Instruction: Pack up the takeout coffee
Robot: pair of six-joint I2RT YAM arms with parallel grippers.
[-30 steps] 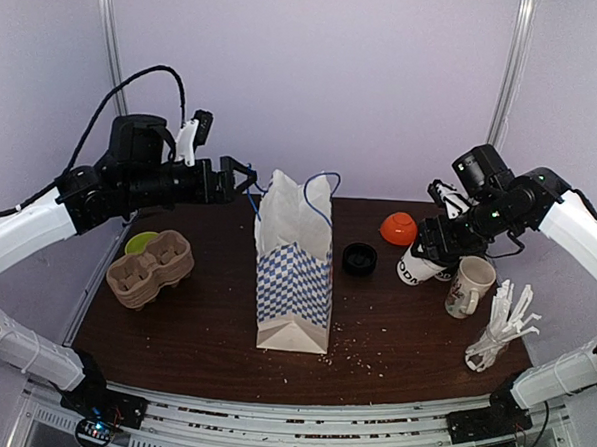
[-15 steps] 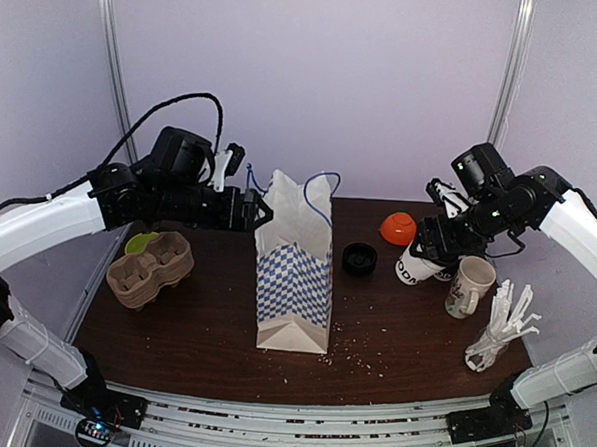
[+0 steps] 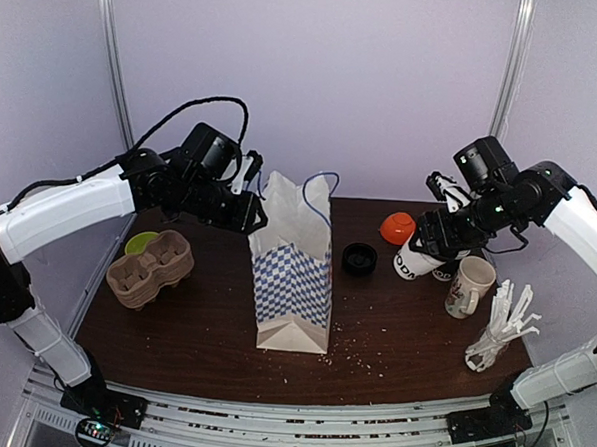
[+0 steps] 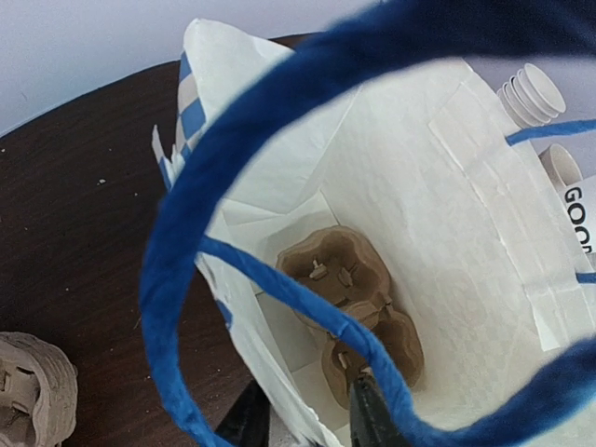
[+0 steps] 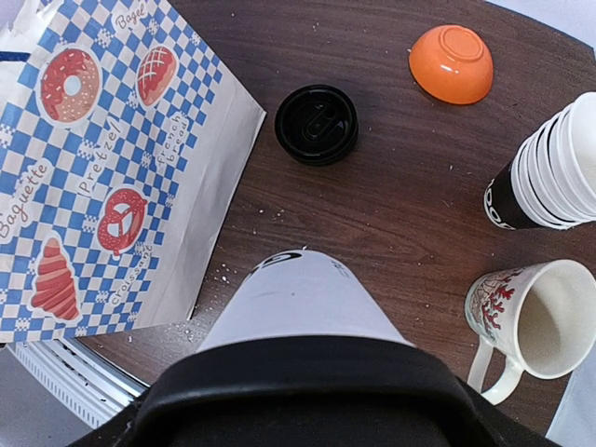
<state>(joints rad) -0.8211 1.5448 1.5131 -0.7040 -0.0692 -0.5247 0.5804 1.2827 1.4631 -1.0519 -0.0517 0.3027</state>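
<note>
My left gripper is facing the bag's tall side, which blocks the takeout coffee's way to the cup carrier, so it should first pinch the bag's rim (image 4: 253,352) and turn the bag's opening toward my right gripper.
The takeout coffee (image 3: 414,262) is a white paper cup with black print low down and a black lid. My right gripper (image 3: 429,246) is shut on it at the table's right side. In the right wrist view the takeout coffee (image 5: 303,298) fills the lower middle, and its lid hides the fingers. A blue-checked paper bag (image 3: 294,273) stands open in the middle. My left gripper (image 3: 253,217) straddles the bag's left rim. In the left wrist view the left gripper (image 4: 307,414) has one finger inside and one outside, with a gap still showing. A brown cup carrier (image 4: 358,298) lies on the bag's floor.
A loose black lid (image 3: 359,258) and an orange bowl (image 3: 398,228) lie between bag and cup. A white mug (image 3: 468,286) and bagged white cutlery (image 3: 501,324) sit at the right. A stack of paper cups (image 5: 549,172) stands by the mug. Stacked carriers (image 3: 151,266) rest at the left.
My left gripper has swung right and down onto the bag's left rim, and its jaws have narrowed around the paper. The right gripper has raised the cup slightly.
</note>
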